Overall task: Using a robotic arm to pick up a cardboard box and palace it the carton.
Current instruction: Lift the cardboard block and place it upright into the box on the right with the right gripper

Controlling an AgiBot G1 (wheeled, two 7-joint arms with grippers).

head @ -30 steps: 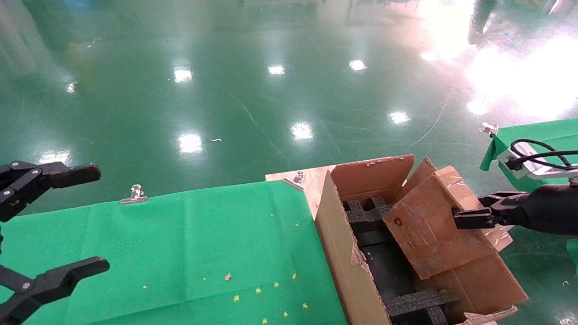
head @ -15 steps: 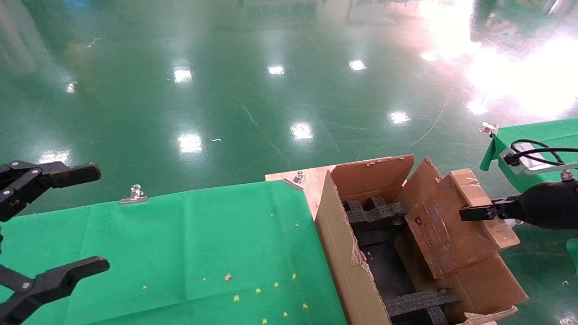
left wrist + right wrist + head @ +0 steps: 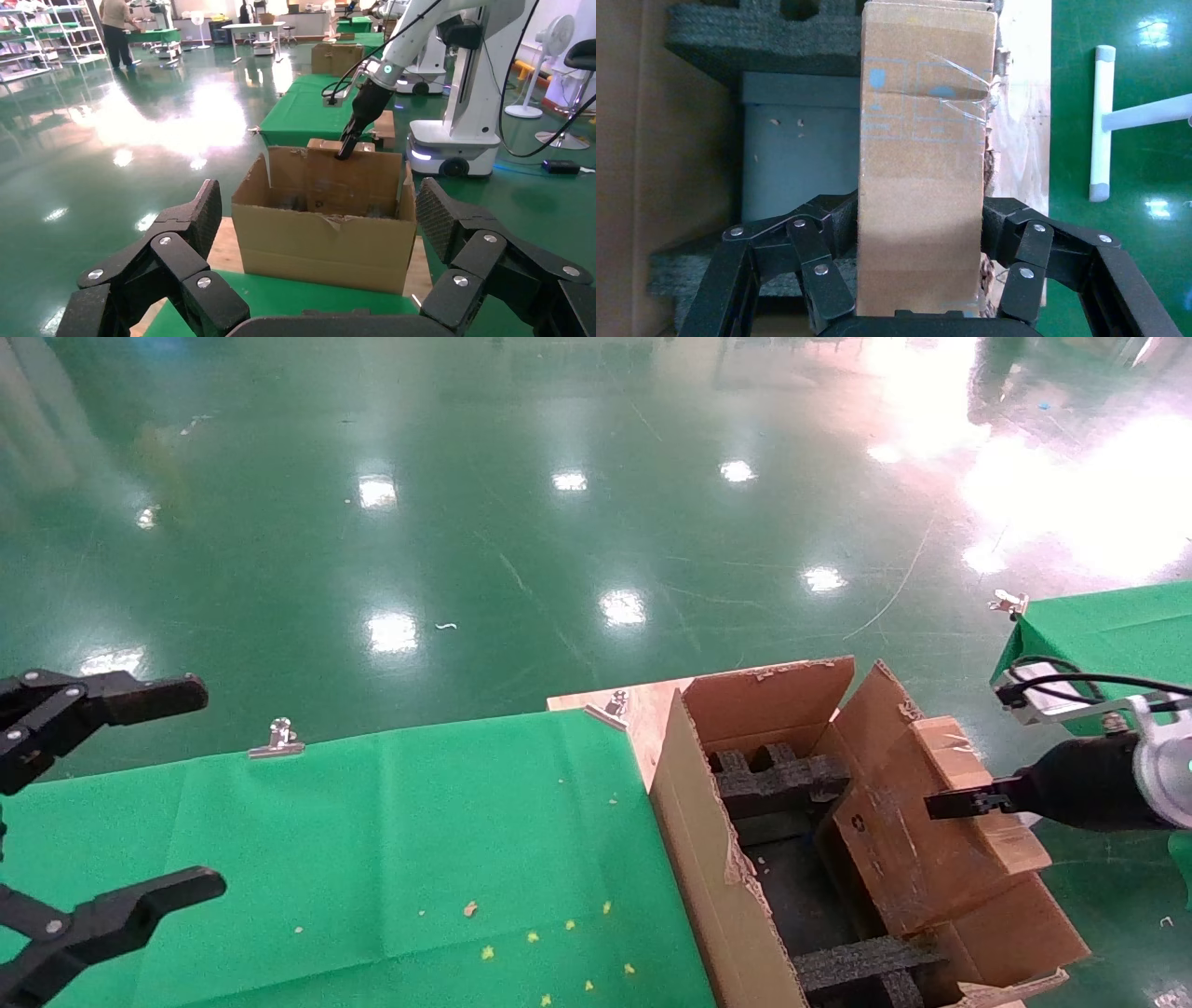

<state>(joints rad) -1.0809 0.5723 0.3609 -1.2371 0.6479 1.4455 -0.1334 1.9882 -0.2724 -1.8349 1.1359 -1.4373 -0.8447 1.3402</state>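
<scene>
The robot's right gripper will release the cardboard box between the black foam inserts, against the carton's long side [image 3: 856, 870].
My right gripper [image 3: 959, 800], on the white robotic arm [image 3: 1159, 770], is shut on the small brown cardboard box [image 3: 917, 831]. The box stands steeply tilted on edge inside the carton [image 3: 708, 859], along its right side beside the right flap. Black foam inserts [image 3: 773, 780] lie in the carton to the box's left. In the right wrist view the fingers [image 3: 821, 267] clamp both sides of the box [image 3: 921, 168]. My left gripper [image 3: 140, 784] is open and empty over the green table's left edge. The left wrist view shows the carton [image 3: 323, 239] and the box [image 3: 344, 179] in it.
A green cloth table [image 3: 372, 840] with metal clips [image 3: 277, 739] lies left of the carton. A wooden board [image 3: 643, 710] shows under the carton. Another green table [image 3: 1108, 626] is at the right. Shiny green floor lies beyond.
The right gripper has swung the box from lying tilted over the carton to nearly upright and lower, against the carton's right side. The left gripper has not moved.
</scene>
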